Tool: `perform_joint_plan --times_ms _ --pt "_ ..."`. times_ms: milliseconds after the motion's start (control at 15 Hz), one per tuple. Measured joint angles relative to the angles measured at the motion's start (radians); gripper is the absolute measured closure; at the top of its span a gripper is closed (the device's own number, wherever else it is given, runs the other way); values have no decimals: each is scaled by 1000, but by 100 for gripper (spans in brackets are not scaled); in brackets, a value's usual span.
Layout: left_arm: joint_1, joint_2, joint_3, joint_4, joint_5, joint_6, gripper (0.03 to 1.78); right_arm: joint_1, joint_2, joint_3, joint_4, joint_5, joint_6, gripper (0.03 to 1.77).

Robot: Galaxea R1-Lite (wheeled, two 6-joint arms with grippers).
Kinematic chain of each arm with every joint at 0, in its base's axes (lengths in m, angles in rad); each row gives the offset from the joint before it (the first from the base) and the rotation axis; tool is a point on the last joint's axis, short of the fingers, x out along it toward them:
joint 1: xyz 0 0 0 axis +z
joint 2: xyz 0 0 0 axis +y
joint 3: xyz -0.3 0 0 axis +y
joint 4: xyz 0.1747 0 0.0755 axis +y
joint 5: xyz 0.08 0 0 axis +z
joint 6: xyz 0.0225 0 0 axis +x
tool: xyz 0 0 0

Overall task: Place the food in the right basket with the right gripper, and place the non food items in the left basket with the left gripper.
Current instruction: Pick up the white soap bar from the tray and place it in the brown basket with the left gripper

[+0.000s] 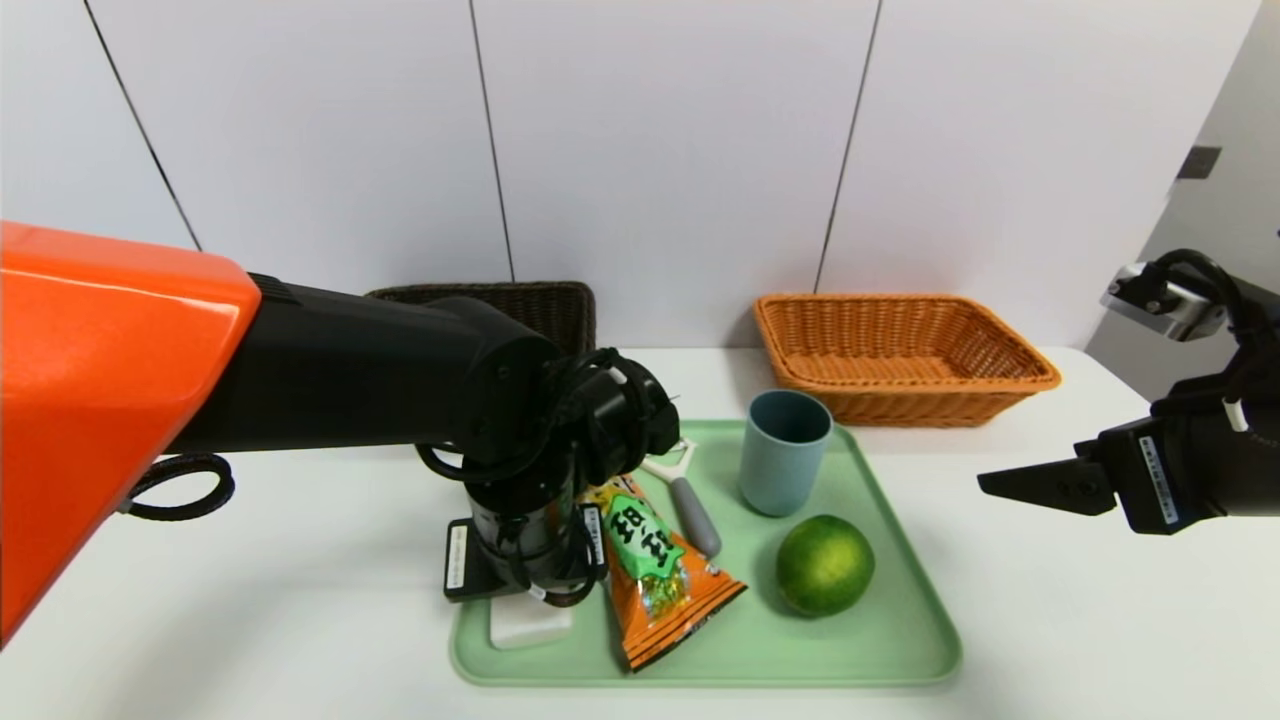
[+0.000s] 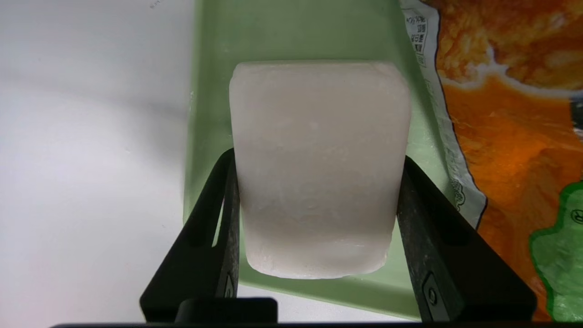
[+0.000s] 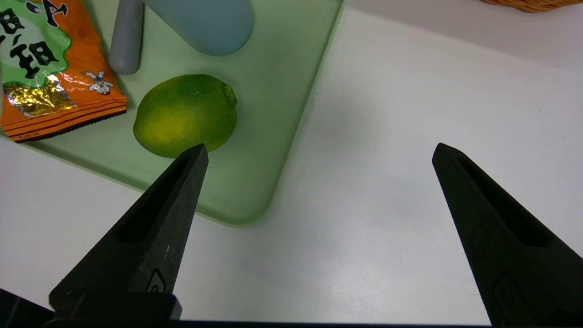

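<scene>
Next, my left gripper lets go of the white soap block inside the dark brown basket's end [image 1: 423, 356] farthest from the tray.
My left gripper [image 1: 525, 600] points down at the tray's front left corner and is shut on the white soap block [image 1: 530, 622], a finger pressed to each side of the block [image 2: 319, 168], which rests on the tray. The orange snack bag [image 1: 655, 580] lies right beside it. On the tray too are a grey-handled peeler [image 1: 690, 510], a blue-grey cup [image 1: 783, 450] and a green citrus fruit [image 1: 825, 563]. To the right of the tray, my right gripper [image 1: 1000, 487] hovers open and empty over the table, the fruit [image 3: 184, 114] ahead of one fingertip.
The green tray [image 1: 900, 620] sits mid-table. The dark brown basket [image 1: 540, 305] stands at the back behind my left arm. At the back right is the light orange basket [image 1: 900, 350]. White table surrounds the tray.
</scene>
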Motion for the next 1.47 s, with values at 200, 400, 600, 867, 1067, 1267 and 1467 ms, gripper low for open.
perform_joint_plan --times_ms 200,400,600,867,1067,1267,1467 --pt "0 -20 2 7 0 6 84 0 0 0 0 0 0 10" --pt "0 -82 -1 14 15 20 84 0 1 0 -1 0 0 10" --pt "0 -177 -35 68 46 73 84 1 2 -1 -1 0 0 10" --pt "89 -274 -159 88 51 284 84 1 1 -1 -2 -1 0 10" --pt "193 -286 -306 86 43 476 84 2 0 -1 -2 -2 0 10" --pt "323 -230 -413 18 30 650 84 3 0 -3 -2 -2 0 10" --pt "442 -138 -433 -155 25 760 84 3 0 -3 -3 -3 0 10"
